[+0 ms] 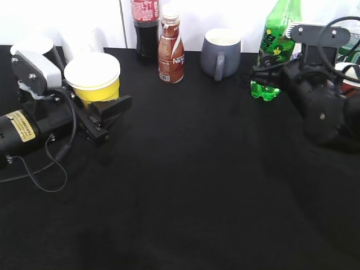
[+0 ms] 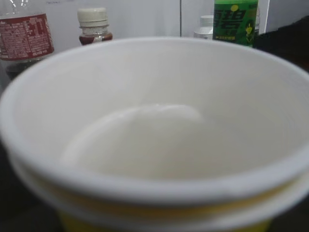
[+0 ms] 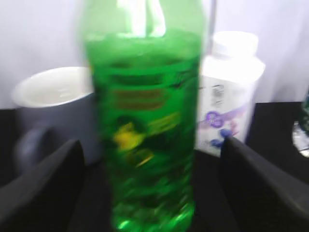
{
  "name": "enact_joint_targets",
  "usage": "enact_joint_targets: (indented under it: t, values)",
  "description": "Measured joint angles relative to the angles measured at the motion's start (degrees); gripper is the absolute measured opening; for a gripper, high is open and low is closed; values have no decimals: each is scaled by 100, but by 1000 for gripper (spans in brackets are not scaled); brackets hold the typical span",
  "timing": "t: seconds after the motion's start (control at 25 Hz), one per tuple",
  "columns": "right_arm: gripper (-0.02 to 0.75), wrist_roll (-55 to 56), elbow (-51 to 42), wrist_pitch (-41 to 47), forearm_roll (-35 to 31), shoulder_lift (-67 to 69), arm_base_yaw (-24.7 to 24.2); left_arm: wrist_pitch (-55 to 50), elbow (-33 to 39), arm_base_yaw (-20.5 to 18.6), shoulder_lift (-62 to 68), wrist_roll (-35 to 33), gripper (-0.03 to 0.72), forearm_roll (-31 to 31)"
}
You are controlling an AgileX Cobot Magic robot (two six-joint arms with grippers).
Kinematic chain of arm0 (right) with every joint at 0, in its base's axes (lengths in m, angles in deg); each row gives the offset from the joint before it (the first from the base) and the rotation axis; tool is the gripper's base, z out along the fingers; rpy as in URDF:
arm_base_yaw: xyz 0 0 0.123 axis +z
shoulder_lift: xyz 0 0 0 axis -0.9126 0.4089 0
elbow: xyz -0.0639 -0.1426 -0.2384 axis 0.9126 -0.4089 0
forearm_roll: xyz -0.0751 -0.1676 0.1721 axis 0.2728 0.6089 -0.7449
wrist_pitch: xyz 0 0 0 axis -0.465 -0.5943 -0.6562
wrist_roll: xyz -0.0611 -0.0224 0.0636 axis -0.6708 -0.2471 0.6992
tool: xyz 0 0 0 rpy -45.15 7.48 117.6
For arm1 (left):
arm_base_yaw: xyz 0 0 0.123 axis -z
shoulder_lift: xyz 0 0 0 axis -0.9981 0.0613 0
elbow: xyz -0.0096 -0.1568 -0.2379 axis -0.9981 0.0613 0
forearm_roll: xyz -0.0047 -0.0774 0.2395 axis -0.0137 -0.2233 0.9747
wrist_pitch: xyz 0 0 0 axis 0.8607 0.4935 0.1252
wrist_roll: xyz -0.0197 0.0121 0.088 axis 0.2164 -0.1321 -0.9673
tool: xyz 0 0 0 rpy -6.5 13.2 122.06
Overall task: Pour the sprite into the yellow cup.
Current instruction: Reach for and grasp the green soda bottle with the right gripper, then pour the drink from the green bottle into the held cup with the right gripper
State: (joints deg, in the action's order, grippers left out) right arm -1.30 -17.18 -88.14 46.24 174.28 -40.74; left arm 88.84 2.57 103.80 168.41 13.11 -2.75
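The fingers of my right gripper will close on the lower body of the sprite [image 1: 270,71] [image 3: 150,178], because the bottle's top should stay free for pouring into the yellow cup.
The yellow cup [image 1: 97,84] has a white rim and sits in my left gripper [image 1: 105,108] at the left of the table, with the dark jaws closed on its lower part. It fills the left wrist view [image 2: 154,145] and its white inside is empty. The sprite [image 1: 274,50], a tall green bottle, stands upright at the back right. It also shows in the left wrist view [image 2: 235,19]. My right gripper [image 1: 264,76] is open with one finger on each side of the bottle's lower body [image 3: 145,135], and a gap shows on both sides.
Along the back stand a dark cola bottle [image 1: 144,28], a brown drink bottle [image 1: 170,50] and a grey mug [image 1: 220,52]. A white bottle [image 3: 231,87] stands just behind the sprite. A white cup and a black mug [image 1: 79,39] sit at the back left. The tabletop is black.
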Motion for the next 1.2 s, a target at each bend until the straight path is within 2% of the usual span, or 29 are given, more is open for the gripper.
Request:
enact_joint_targets:
  t: [0.4, 0.64, 0.72, 0.84, 0.92, 1.04, 1.2]
  values:
    - [661, 89, 1071, 26, 136, 1062, -215, 0, 0, 0, 0, 0, 459, 0]
    - [539, 90, 1532, -77, 270, 1496, -227, 0, 0, 0, 0, 0, 459, 2]
    - [465, -132, 1532, -114, 283, 1496, -227, 0, 0, 0, 0, 0, 459, 2]
    - [461, -300, 1169, -211, 320, 1281, -187, 0, 0, 0, 0, 0, 459, 36]
    - [461, -318, 577, -265, 728, 701, -22, 0, 0, 0, 0, 0, 459, 239]
    - [461, -454, -27, -335, 2117, -74, 325, 0, 0, 0, 0, 0, 459, 362]
    - [460, -1346, -166, 232, 3072, -211, 774, -5, 0, 0, 0, 473, 459, 865]
